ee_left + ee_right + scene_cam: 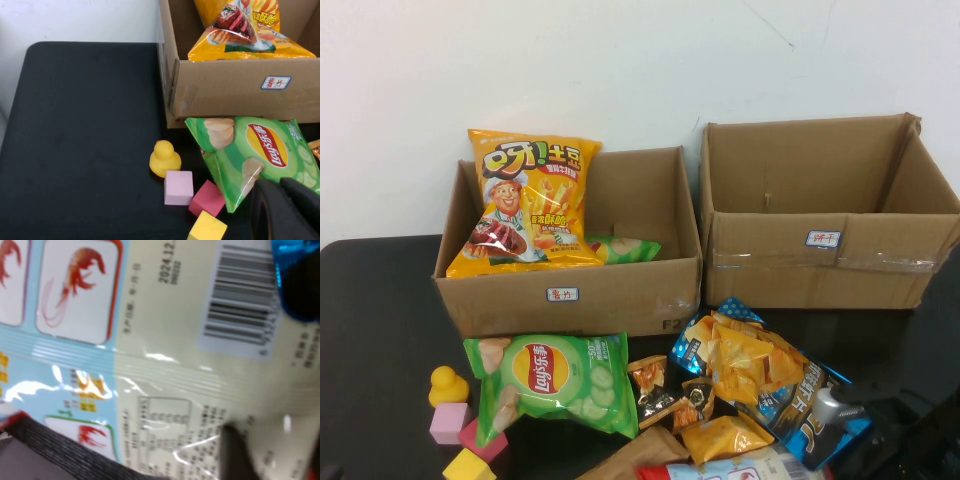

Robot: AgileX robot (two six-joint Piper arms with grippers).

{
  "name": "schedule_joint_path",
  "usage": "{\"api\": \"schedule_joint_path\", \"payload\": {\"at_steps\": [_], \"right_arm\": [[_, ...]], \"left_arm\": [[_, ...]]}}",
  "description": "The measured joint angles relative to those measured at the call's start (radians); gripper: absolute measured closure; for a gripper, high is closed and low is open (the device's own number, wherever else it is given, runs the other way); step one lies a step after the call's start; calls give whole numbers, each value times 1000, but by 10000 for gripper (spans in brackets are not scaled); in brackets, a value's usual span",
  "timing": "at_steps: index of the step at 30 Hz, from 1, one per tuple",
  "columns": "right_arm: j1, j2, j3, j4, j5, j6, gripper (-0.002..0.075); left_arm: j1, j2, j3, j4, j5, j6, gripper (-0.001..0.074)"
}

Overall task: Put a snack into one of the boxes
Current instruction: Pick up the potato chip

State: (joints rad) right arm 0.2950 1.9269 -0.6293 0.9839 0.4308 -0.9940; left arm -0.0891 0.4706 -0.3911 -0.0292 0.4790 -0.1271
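Note:
Next, my right gripper opens and takes the shrimp-cracker bag by its light blue part (725, 470), because the end of the blue bag overlaps the shrimp-cracker bag beside it.
A pile of snack bags lies in front of two cardboard boxes. A green Lay's bag (555, 380) is at its left and also shows in the left wrist view (255, 150). Blue and yellow bags (760, 375) lie at its right. A pale shrimp-cracker bag (740, 468) sits at the front edge. My right gripper (275, 450) is open right over this bag's back (165, 355), with one dark finger (232, 452) against the wrapper. My right arm (885, 430) is at the front right. My left gripper (277, 187) is shut and empty, off at the front left corner.
The left box (570, 295) holds an orange chip bag (525, 200) and a green bag (620, 248). The right box (820, 260) is empty. A yellow duck (447, 385) and pink, red and yellow blocks (460, 430) lie at the front left.

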Motion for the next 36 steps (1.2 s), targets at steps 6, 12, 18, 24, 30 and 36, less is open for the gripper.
{"api": "schedule_joint_path", "payload": {"at_steps": [6,12,18,24,30,36], "right_arm": [[0,0,-4,0,-2,0,655],[0,0,-7,-2,4,20,718],[0,-53,-7,-49,55,41,726],[5,-220,-7,-189,99,82,727],[164,-353,-7,-265,87,-10,727],[471,-360,-5,-492,-38,-7,727]], "left_arm": [[0,0,0,-1,0,0,736],[0,0,0,-4,0,-1,736],[0,0,0,-4,0,-1,736],[0,0,0,-4,-2,-1,737],[0,0,0,-4,-4,-1,737],[0,0,0,-4,-5,-1,737]]}}
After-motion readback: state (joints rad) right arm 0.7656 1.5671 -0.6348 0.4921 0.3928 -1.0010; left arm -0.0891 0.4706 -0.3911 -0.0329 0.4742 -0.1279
